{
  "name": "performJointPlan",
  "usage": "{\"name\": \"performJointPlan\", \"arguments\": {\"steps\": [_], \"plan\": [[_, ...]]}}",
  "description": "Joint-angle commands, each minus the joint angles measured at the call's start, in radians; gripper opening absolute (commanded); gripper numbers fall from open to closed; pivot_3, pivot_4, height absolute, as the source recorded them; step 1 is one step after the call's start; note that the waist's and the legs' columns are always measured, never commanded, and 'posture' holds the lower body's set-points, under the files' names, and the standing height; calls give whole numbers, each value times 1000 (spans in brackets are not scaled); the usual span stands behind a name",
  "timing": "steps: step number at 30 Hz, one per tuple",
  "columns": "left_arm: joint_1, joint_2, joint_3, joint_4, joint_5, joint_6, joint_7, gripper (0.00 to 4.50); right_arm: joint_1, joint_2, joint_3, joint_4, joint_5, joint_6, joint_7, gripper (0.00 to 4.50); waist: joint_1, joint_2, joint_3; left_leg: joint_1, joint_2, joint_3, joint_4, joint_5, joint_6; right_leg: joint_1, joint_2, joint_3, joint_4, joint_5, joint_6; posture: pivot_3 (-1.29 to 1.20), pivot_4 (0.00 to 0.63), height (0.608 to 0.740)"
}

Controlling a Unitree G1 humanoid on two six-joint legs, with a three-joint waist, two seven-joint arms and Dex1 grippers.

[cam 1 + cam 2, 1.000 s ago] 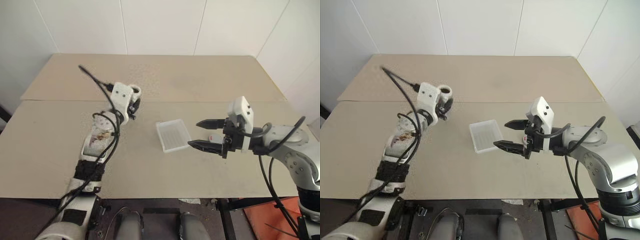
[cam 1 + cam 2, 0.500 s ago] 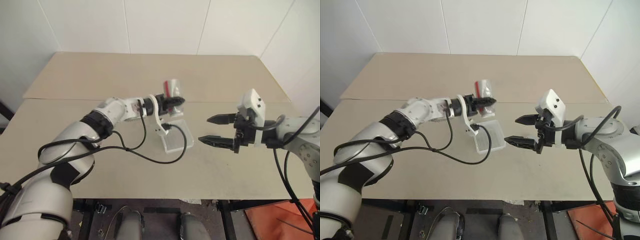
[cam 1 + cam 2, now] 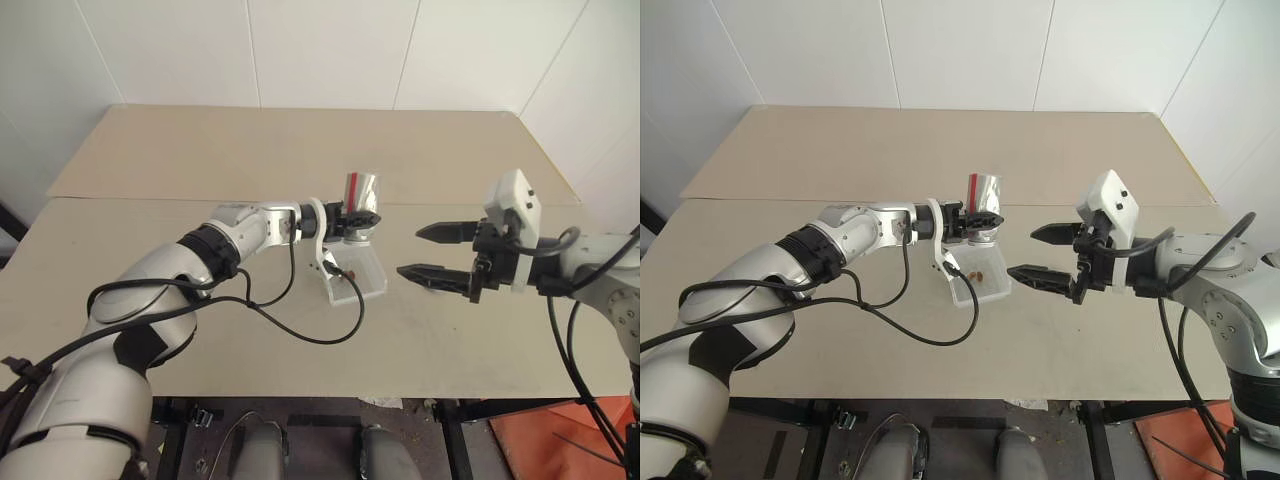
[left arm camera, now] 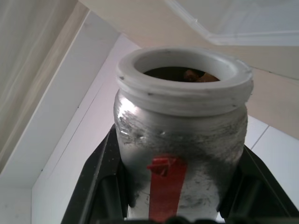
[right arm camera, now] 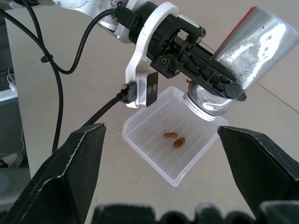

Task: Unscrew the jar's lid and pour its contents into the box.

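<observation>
The jar, now held tilted above the box's corner, will be put down by my left gripper on the table (image 3: 284,257) beside the box, under that gripper's wrist.
My left gripper (image 3: 352,224) is shut on the jar (image 3: 362,188), a silver jar with a red label. It holds the jar bottom-up and tilted, with the open mouth just above one corner of the box (image 5: 154,154). The box is a shallow translucent white tray on the table. Two brown pieces of the contents (image 5: 174,140) lie in it, and more contents (image 4: 196,74) show inside the jar's mouth. My right gripper (image 3: 409,251) hovers open just right of the box, holding nothing. The lid is out of view.
The table (image 3: 200,350) is two beige boards with a seam running across behind the box. A black cable (image 3: 320,335) from my left wrist loops over the table in front of the box. White walls stand behind and to the right.
My left arm has swung in from the left, carrying the jar over the box and tipping it mouth-down. Brown pieces now lie in the box. My right gripper has stayed open and almost still.
</observation>
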Motion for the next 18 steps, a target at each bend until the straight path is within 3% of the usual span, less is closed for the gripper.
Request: {"name": "performJointPlan", "arguments": {"steps": [1,3,5,7,10,14,18], "plan": [[-9,19,75,-38,-80,-20,-22,1932,-13,2,-18,-15,6,-13,-3,4481,0,0,0,0,0,0,0,0,0,0,0,0,0,0,0,0,150,740],[11,23,136,-34,-168,-36,-54,1932,-16,4,-15,-12,4,-16,-2,4481,-1,0,0,0,0,0,0,0,0,0,0,0,0,0,0,0,150,740],[58,22,265,-27,-380,-79,-184,1932,-19,10,-12,-7,1,-21,-1,4481,-2,0,0,0,0,0,0,0,0,0,0,0,0,0,0,0,150,740],[91,38,350,-45,-492,-105,-224,1932,-19,14,-10,-3,-2,-27,1,4481,-5,0,0,1,1,0,0,0,0,0,0,0,0,0,0,0,150,740],[233,10,569,-126,-925,-27,-587,1932,-19,28,-3,3,-9,-41,1,4481,-7,1,-1,1,1,1,0,0,0,0,0,1,1,0,0,0,150,740],[395,-52,802,-325,-1321,299,-900,1932,-15,48,6,5,-22,-62,0,4481,-10,1,-1,1,2,1,1,0,0,0,0,0,2,0,0,0,150,740],[499,-125,988,-414,-1583,582,-984,1932,-17,66,6,8,-22,-65,-2,4481,-9,1,-1,1,2,0,3,0,0,1,1,-1,1,0,0,0,150,740]]}}
